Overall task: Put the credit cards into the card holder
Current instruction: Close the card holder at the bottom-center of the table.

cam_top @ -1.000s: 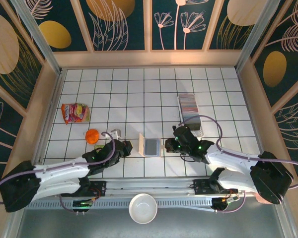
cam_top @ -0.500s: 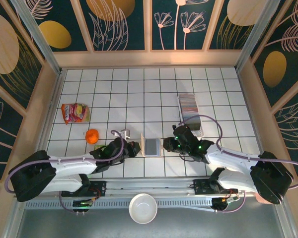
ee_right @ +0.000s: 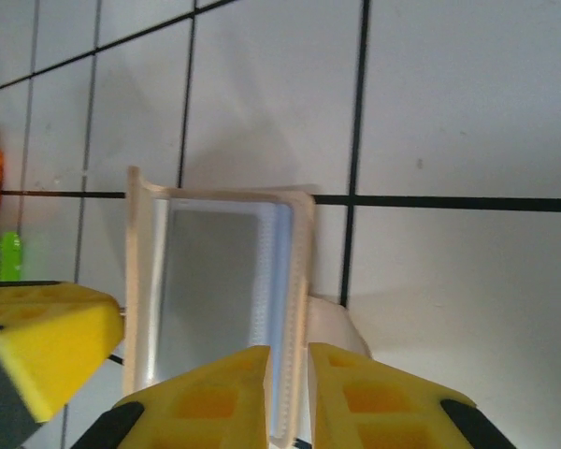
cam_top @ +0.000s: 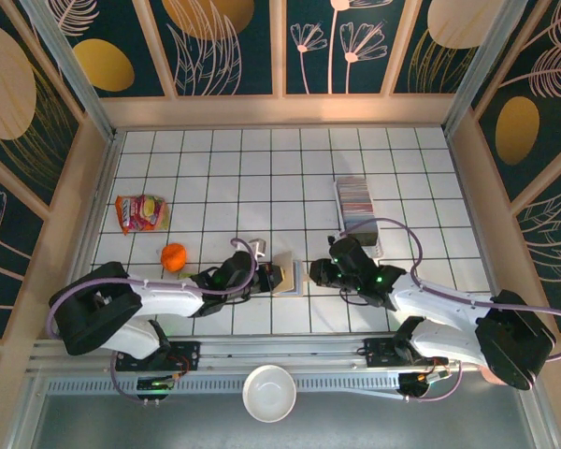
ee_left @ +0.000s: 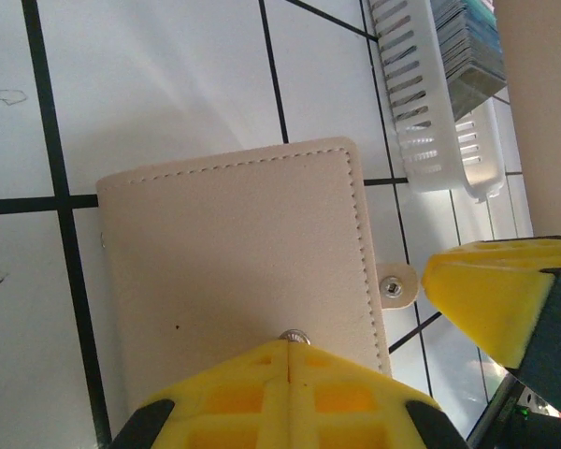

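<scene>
The cover of the card holder leans half open, so the robot's left gripper should push it down while the right gripper takes the snap tab (ee_left: 398, 284) and folds it over.
The tan card holder (cam_top: 288, 272) lies on its back between my two grippers, its cover half folded over and its greyish inside (ee_right: 210, 281) open towards the right arm. My right gripper (ee_right: 288, 374) is shut on the holder's near side edge, one finger on each face. My left gripper (ee_left: 288, 354) is shut with nothing in it, its tips touching the holder's tan outer face (ee_left: 234, 243) at the snap stud. The credit cards (cam_top: 357, 195) stand packed in a row in a white slotted tray (cam_top: 339, 210) at the back right, apart from both grippers. The snap tab (ee_left: 395, 284) sticks out beside the right gripper's yellow finger (ee_left: 500, 299).
An orange ball (cam_top: 174, 255) and a red-orange snack packet (cam_top: 141, 212) lie at the left. A white bowl (cam_top: 268, 393) sits below the table's near rail. The white tray's end (ee_left: 421, 103) lies off to the right of the holder, just behind the right gripper. Wooden walls ring the tiled table.
My left arm has swung right until its shut tips reach the holder's back. The right jaws have parted a little and now sit on the holder's edge. The holder is more closed.
</scene>
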